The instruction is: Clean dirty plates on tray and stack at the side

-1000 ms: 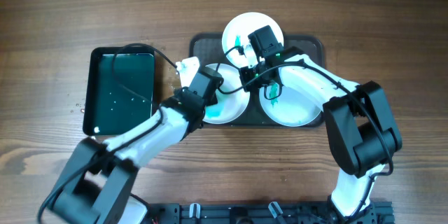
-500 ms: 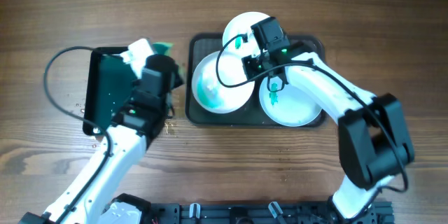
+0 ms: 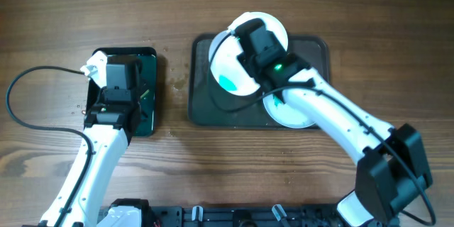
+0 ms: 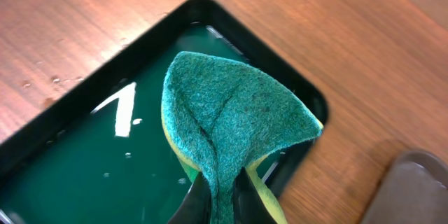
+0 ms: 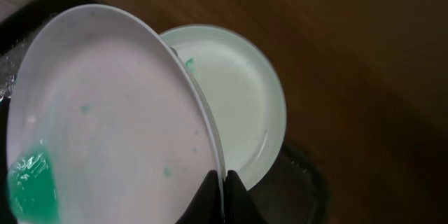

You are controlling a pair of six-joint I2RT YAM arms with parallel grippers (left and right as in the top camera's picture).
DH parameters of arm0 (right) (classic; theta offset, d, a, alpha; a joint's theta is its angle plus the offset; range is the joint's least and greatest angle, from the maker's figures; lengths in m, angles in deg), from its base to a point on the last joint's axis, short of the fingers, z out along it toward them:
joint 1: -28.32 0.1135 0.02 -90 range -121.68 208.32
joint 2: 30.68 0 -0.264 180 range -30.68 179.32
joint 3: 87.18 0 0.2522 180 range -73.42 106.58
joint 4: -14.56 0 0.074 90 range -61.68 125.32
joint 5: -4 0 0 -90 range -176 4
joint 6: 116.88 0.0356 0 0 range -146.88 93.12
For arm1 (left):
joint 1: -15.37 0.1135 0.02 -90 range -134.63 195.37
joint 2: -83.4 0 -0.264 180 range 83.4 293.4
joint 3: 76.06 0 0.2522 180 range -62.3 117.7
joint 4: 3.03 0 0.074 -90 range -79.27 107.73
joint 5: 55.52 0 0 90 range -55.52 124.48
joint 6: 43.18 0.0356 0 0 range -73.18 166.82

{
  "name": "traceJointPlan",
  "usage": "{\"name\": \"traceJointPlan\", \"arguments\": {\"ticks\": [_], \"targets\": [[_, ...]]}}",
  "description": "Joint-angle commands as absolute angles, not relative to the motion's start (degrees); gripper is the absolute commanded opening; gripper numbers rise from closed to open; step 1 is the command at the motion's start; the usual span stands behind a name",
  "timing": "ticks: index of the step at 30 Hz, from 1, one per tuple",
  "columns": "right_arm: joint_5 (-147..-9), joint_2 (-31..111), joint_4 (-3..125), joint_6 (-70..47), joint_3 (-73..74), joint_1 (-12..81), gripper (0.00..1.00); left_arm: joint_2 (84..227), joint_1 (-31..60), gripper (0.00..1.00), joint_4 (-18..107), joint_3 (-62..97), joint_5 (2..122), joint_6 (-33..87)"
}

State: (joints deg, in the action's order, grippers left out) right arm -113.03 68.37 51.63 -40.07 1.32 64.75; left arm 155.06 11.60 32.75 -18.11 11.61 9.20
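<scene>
The robot's right gripper needs to set the white plate down and let go on the bare table [image 3: 366, 49] beside the grey tray, opposite the black tray.
My right gripper [image 3: 246, 62] is shut on the rim of a white plate [image 3: 225, 64] and holds it tilted on edge above the dark grey tray [image 3: 213, 110]. In the right wrist view the fingers [image 5: 222, 182] pinch that plate [image 5: 105, 112], which has a teal-green smear [image 5: 31, 185] at its lower left. A second plate [image 3: 273, 23] lies at the tray's back edge and shows behind the held one [image 5: 245, 105]. A third plate [image 3: 287, 112] lies on the tray under my right arm. My left gripper [image 3: 113, 69] is shut on a green sponge [image 4: 231, 112].
A smaller black tray with green inside [image 3: 145, 106] stands left of the grey tray; my left gripper hangs over it, and it shows wet in the left wrist view [image 4: 77, 161]. Bare wooden table [image 3: 369, 14] surrounds both trays.
My left arm has swung left with the sponge, from the plate to over the small black tray. My right gripper has tipped the smeared plate up on edge and raised it.
</scene>
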Motion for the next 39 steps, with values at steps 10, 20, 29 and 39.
{"name": "traceJointPlan", "arguments": {"ticks": [10, 20, 29, 39], "targets": [[-142.0, 66.0, 34.3, -78.9, 2.8, 78.9, 0.04, 154.5, 12.9, 0.04, 33.6, -18.0, 11.3, 8.5], [-141.6, 66.0, 32.3, -80.5, 2.7, 79.5, 0.04, 154.5, 12.9, 0.04, 33.5, -18.0, 11.3, 8.5], [-114.2, 67.1, 42.6, -58.0, 2.7, 72.5, 0.04, 154.5, 12.9, 0.04, 33.5, -18.0, 12.0, 8.5], [-76.2, 65.1, 42.2, -24.7, 2.7, 42.4, 0.04, 154.5, 12.9, 0.04, 33.5, -18.0, 12.2, 8.5]]}}
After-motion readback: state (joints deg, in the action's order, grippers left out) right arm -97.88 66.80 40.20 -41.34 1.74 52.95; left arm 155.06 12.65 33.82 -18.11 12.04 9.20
